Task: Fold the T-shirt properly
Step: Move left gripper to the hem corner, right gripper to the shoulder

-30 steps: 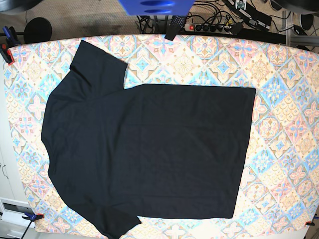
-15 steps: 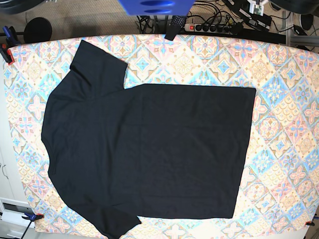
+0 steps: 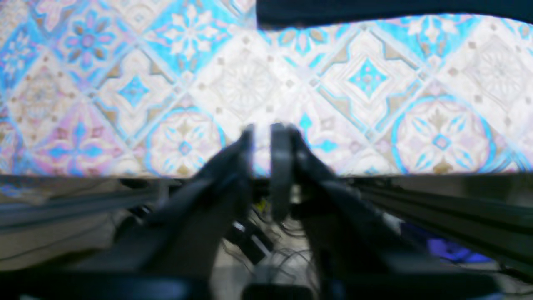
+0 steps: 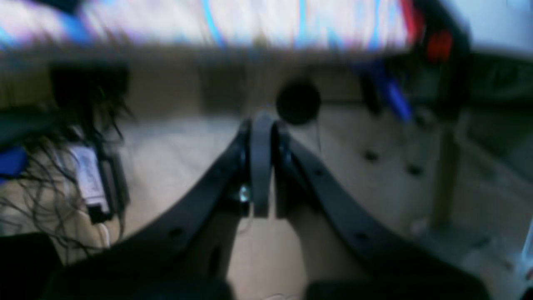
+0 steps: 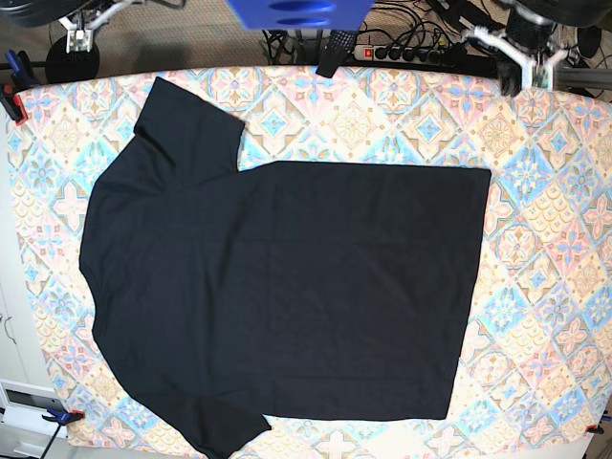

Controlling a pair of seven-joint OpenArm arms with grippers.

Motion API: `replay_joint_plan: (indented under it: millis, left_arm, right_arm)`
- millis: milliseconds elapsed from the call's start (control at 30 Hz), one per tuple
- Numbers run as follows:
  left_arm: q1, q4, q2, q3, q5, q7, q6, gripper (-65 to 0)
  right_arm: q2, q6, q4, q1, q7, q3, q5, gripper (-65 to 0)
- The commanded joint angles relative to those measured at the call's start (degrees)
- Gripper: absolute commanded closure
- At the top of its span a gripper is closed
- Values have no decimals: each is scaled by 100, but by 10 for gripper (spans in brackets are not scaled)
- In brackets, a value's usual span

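The black T-shirt is next for my left gripper, which should go to it and close on its back side edge [image 5: 454, 174] [image 3: 317, 21], close to the hem's corner.
The black T-shirt [image 5: 277, 287] lies spread flat on the patterned tablecloth [image 5: 545, 239], sleeves and neck to the left, hem to the right. Its edge also shows at the top of the left wrist view [image 3: 374, 10]. My left gripper [image 3: 261, 129] hangs above the table's back edge, away from the shirt, its jaws nearly together and empty. Its arm [image 5: 521, 48] shows at the top right of the base view. My right gripper [image 4: 261, 125] is shut and empty, over the floor behind the table. Its arm [image 5: 81, 24] shows at the top left.
A power strip with cables [image 5: 402, 48] and a blue object [image 5: 296, 11] lie behind the table's back edge. Red clamps hold the cloth at the left corners [image 5: 11, 100] [image 5: 69, 416]. A black round stand [image 5: 72, 57] sits at the back left.
Both arms have come into the base view at the top corners. The T-shirt has not moved.
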Motion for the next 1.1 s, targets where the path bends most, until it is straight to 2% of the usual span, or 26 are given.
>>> replay_joint_plan:
  millis: [0,133,333,433,500,800,900,1000,1067]
  left_arm:
    - [-162,95,-31,-40,-194,60,-1,-139]
    - [-830,69,-66,-190,-1213,754,-10,-200]
    - [-2131,-204,-31,-453,-2646,2240,-18,-205]
    - [-2773,-582,-31,-453,-3244,3014,-18,-207]
    - [-3080,-854,-5,-453,-3464,3321,-18,-208]
    - [-3573,-1848,426,-453,-3622,3339,-1,-226]
    - [-3573,-2085,549,-506,-3631,3330,-1,-323]
    - [-3564,-2112,760,-840,-3587,3330,-1,-437]
    - [-3573,-2120,857,-1069,-3569,3330,-1,-491]
  right_arm:
    - [34,3,174,95,162,-75,-14,-2]
    - [34,3,192,314,153,-321,-14,-2]
    - [34,3,192,490,153,-611,-14,-3]
    - [34,3,200,499,153,-611,-14,-3]
    - [34,3,200,552,153,-602,-14,-3]
    - [26,3,200,569,153,-602,-14,-2]
    - [17,3,200,622,153,-602,-14,-2]
    - [17,3,200,648,144,-602,-5,-2]
    - [17,3,200,648,144,-602,-5,-2]
